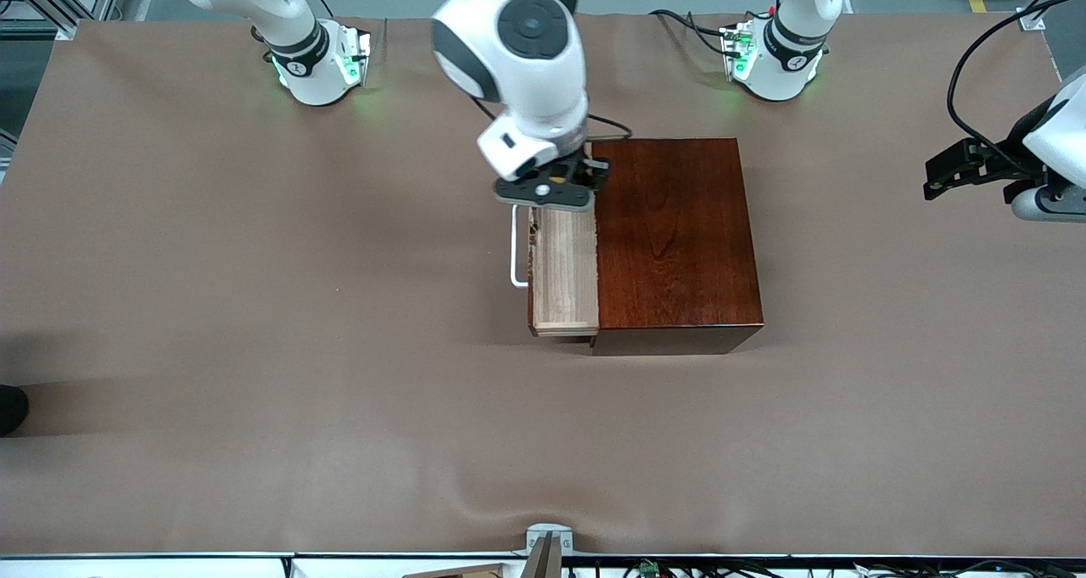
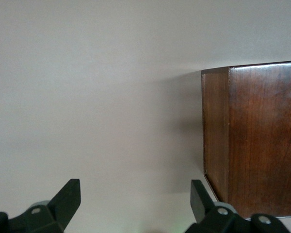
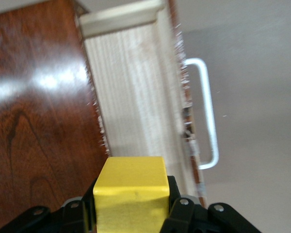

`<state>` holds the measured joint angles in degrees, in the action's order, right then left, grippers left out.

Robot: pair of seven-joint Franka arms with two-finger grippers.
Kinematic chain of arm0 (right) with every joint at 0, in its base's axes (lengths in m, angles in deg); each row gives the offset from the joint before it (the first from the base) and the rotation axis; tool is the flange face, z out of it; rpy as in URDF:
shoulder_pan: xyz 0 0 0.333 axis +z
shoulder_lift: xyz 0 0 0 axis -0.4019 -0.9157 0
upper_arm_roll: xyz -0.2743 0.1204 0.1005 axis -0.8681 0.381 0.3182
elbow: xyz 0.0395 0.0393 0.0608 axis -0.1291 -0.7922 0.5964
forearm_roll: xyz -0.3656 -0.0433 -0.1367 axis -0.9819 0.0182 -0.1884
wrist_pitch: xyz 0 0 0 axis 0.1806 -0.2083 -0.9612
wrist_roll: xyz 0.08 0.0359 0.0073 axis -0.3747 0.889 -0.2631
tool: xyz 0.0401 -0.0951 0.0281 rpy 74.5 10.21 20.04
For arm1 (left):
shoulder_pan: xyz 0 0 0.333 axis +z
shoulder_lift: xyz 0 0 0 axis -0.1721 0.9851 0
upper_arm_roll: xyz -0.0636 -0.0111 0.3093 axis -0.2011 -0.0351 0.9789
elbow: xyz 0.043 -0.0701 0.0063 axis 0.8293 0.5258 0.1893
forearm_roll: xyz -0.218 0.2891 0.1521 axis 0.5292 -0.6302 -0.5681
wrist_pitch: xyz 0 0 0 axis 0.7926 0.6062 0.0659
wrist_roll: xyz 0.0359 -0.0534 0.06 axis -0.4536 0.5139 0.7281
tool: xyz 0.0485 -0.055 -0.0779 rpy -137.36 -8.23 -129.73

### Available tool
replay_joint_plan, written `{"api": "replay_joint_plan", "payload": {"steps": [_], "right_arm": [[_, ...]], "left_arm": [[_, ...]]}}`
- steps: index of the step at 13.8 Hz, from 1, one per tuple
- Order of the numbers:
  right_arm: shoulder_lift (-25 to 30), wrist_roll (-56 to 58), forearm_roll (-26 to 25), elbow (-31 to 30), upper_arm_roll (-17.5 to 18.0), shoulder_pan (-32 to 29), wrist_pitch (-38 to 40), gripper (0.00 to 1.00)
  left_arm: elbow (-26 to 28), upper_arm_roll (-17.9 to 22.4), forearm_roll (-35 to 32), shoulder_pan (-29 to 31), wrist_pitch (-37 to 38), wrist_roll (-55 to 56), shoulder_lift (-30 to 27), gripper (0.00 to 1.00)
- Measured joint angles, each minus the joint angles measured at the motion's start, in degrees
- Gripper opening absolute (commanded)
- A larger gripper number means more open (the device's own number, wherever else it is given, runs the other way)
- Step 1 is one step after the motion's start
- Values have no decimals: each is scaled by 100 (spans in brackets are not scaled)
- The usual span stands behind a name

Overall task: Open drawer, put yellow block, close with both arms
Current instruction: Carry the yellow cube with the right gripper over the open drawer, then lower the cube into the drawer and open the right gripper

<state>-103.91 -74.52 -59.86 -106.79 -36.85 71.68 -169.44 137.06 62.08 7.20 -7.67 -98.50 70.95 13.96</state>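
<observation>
Next, my right gripper sets the yellow block, now held over the open drawer, down on the drawer's pale bottom just behind the white handle [image 1: 562,259] [image 3: 153,108].
The dark reddish-brown box [image 1: 674,238] stands mid-table with its pale-wood drawer [image 1: 564,264] pulled out toward the right arm's end, white bar handle [image 1: 516,251] at its front. My right gripper [image 1: 553,189] hangs over the open drawer's end nearest the robots' bases, shut on the yellow block [image 3: 131,191]. In the right wrist view the drawer [image 3: 136,97], its handle [image 3: 207,111] and the box top [image 3: 39,121] lie below the block. My left gripper [image 1: 954,173] waits off the box toward the left arm's end, open [image 2: 135,196] over bare table, with a corner of the box [image 2: 257,141] in its view.
Brown cloth covers the table [image 1: 254,306] all round the box. The two arm bases [image 1: 318,64] [image 1: 776,56] stand along the table's edge farthest from the front camera. A small metal bracket [image 1: 549,544] sits at the nearest table edge.
</observation>
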Motion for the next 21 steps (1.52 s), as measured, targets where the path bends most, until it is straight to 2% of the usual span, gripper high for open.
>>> {"api": "replay_joint_plan", "payload": {"steps": [7, 12, 17, 18, 19, 20, 21], "right_arm": [[-336, 544, -142, 42, -115, -28, -102, 0], [-496, 568, -190, -44, -118, -28, -527, 0], [-566, 569, -226, -159, -155, -81, -609, 0], [-567, 572, -226, -195, -159, -102, -638, 4], [-569, 573, -226, -231, -159, -112, -665, 19], [-569, 573, -226, -268, -159, -112, -682, 40], [-572, 573, -226, -305, -158, -112, -704, 50]], "left_arm": [[6, 0, 0, 1, 0, 0, 0, 100], [8, 0, 0, 1, 0, 0, 0, 100], [10, 0, 0, 1, 0, 0, 0, 100], [10, -1, 0, 1, 0, 0, 0, 100], [11, -1, 0, 1, 0, 0, 0, 100], [11, -1, 0, 1, 0, 0, 0, 100], [11, -1, 0, 1, 0, 0, 0, 100]]}}
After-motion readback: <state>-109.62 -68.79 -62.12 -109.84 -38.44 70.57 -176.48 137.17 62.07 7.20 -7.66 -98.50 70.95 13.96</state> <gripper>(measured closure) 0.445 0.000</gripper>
